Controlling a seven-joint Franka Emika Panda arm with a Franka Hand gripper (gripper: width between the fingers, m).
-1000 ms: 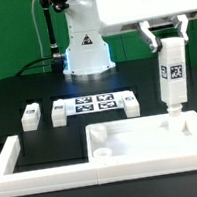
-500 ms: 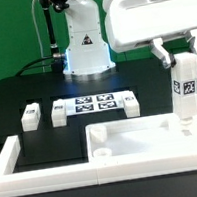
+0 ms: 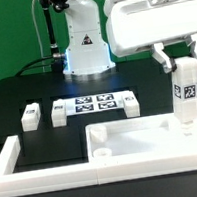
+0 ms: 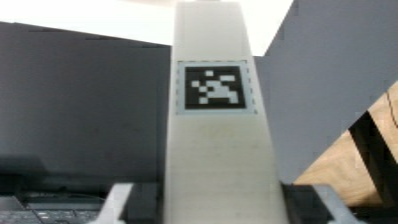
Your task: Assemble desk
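The robot's gripper should release the tagged leg upright in the white desk top's far corner, away from the white bars.
The white desk top (image 3: 143, 143) lies at the front of the table, rim up. My gripper (image 3: 180, 61) is shut on a white block leg (image 3: 186, 93) with a black-and-white tag, held upright with its lower end at the top's far right corner. In the wrist view the leg (image 4: 217, 110) fills the middle, with a dark finger (image 4: 137, 200) on each side. Three more legs lie beyond the top: one (image 3: 29, 117) at the exterior view's left, one (image 3: 59, 114) beside it, one (image 3: 132, 105) further right.
The marker board (image 3: 93, 104) lies between the loose legs. Long white bars (image 3: 25, 167) form a border at the front left. The robot base (image 3: 85, 48) stands at the back.
My gripper with the leg has moved toward the exterior view's right and slightly down, from over the top's far edge to its far right corner.
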